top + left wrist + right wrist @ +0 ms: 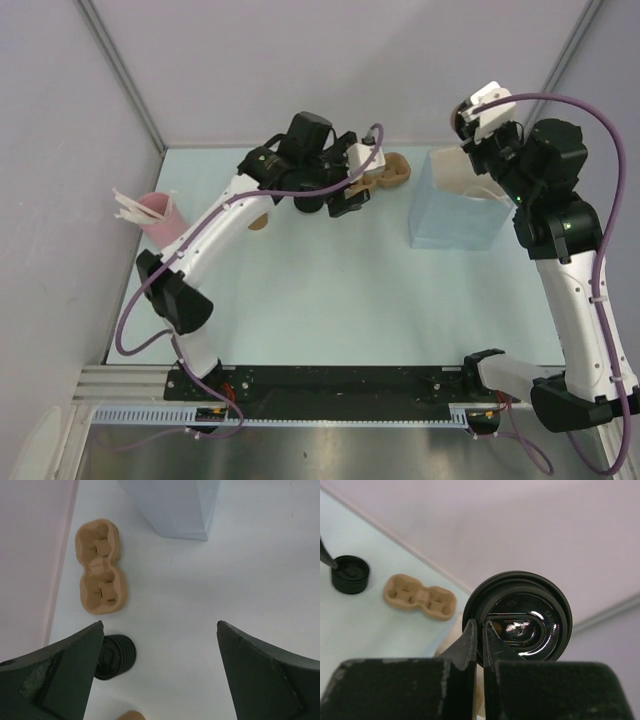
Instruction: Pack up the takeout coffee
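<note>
My left gripper moves to the light blue bag next and closes on its near-side rope handle [482,190], so the far handle stays free.
My right gripper [481,625] is shut on the rim of the round black lid [520,615] that tops the takeout coffee. The cup's body is mostly hidden behind my fingers. In the top view the right gripper [470,125] holds it up at the back right, over the top of a light blue bag [455,215]. My left gripper [160,627] is open with nothing between its fingers. It hovers over the table at the back centre [345,195], next to a tan two-cup pulp carrier [101,565].
A stack of black lids [117,655] stands by my left finger, also in the right wrist view [350,574]. The carrier [420,597] lies near the back wall. A pink cup of white stirrers [155,212] stands at the left. The tan base of a cup stack [131,715] shows below.
</note>
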